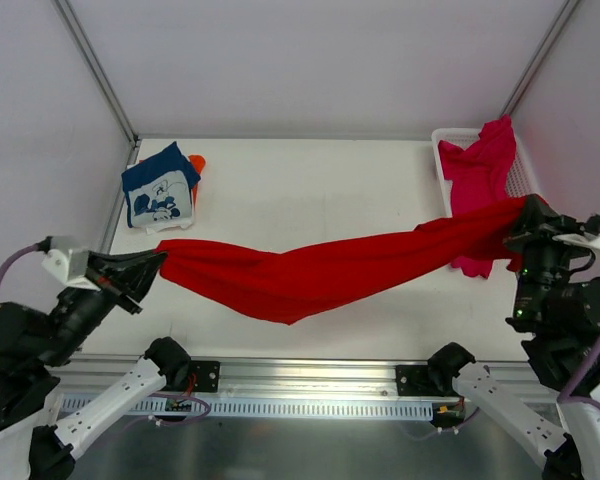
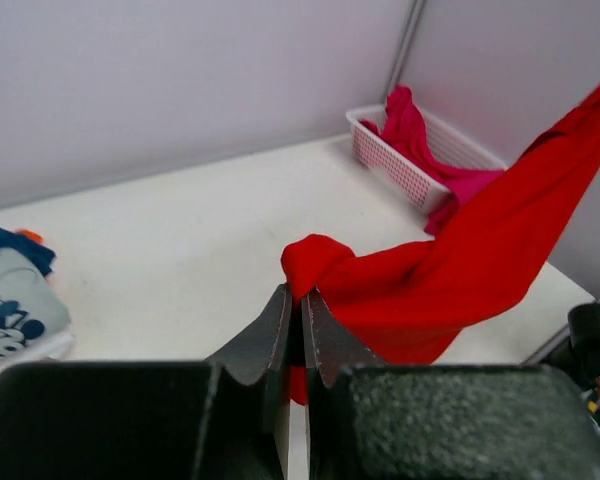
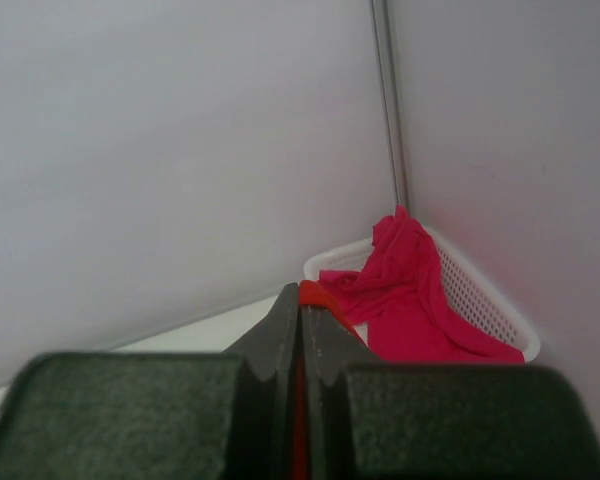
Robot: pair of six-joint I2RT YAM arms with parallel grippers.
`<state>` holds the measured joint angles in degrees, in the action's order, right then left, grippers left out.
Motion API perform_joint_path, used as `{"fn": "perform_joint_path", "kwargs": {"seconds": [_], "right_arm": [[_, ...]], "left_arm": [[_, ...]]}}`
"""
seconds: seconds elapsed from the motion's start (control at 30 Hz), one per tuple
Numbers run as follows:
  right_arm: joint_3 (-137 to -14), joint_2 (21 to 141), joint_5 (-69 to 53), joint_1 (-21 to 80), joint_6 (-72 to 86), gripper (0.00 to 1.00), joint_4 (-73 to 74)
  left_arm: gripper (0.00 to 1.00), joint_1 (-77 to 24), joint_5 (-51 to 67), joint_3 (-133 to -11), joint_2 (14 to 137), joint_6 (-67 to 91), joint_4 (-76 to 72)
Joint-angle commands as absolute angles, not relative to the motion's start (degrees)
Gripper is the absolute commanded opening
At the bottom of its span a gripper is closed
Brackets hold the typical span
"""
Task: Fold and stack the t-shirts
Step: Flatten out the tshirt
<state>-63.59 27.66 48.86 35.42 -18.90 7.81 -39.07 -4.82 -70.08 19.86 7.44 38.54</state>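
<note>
The red t-shirt hangs in a narrow, bunched strip between my grippers, so I need to put it down, and then my left gripper needs to take the t-shirt's loose lower edge (image 1: 289, 318).
A bright red t-shirt (image 1: 320, 268) hangs stretched across the table, sagging in the middle. My left gripper (image 1: 160, 260) is shut on its left end, and in the left wrist view the gripper (image 2: 300, 293) pinches a bunched corner of the red t-shirt (image 2: 460, 270). My right gripper (image 1: 525, 212) is shut on the right end, raised near the basket; red cloth (image 3: 325, 297) shows at the right gripper (image 3: 298, 292) tips. A magenta-pink t-shirt (image 1: 480, 170) lies draped over the basket. A folded navy t-shirt (image 1: 158, 188) with white cartoon print rests on an orange one (image 1: 197, 162) at the back left.
A white mesh basket (image 1: 443, 150) stands at the back right corner, by the right wall. Metal frame posts (image 1: 95, 70) rise at the back corners. The aluminium rail (image 1: 310, 385) with both arm bases runs along the near edge.
</note>
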Motion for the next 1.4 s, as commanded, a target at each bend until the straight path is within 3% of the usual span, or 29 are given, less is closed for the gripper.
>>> {"fn": "perform_joint_path", "kwargs": {"seconds": [0.0, 0.23, 0.37, 0.5, 0.6, 0.83, 0.97, 1.07, 1.37], "right_arm": [[-63.11, 24.00, 49.05, 35.07, -18.99, 0.01, 2.99], [-53.37, 10.04, 44.56, 35.16, -20.39, 0.00, -9.82], [-50.80, 2.83, 43.00, 35.16, -20.75, 0.00, -14.06], [-57.29, 3.85, 15.46, 35.16, -14.43, 0.01, -3.71], [-65.54, 9.29, 2.79, 35.16, -10.30, 0.01, 2.52], [-73.83, 11.70, -14.40, 35.07, -1.43, 0.00, 6.86], [-69.97, 5.73, -14.68, 34.72, 3.60, 0.01, 0.37], [-67.15, 2.30, -8.46, 34.45, 4.04, 0.00, -1.84], [-57.94, 3.60, 11.93, 34.37, 0.88, 0.00, 8.08]], "left_arm": [[0.00, -39.55, -10.02, -74.08, 17.14, 2.55, 37.18], [0.00, -39.64, -9.50, -83.83, 16.69, -1.21, 37.26], [0.00, -39.11, 2.23, -88.76, 16.96, -2.82, 37.00], [0.00, -38.32, 13.50, -92.37, 17.58, -0.27, 35.60], [0.00, -37.53, 20.09, -95.96, 18.98, 2.63, 34.90], [0.00, -34.46, 31.71, -102.39, 20.39, 7.02, 32.87], [0.00, -33.66, 33.58, -103.89, 19.95, 8.88, 31.47], [0.00, -33.66, 29.82, -100.03, 18.99, 8.44, 30.85], [0.00, -33.66, 8.65, -65.54, 14.51, 11.16, 28.05]]}}
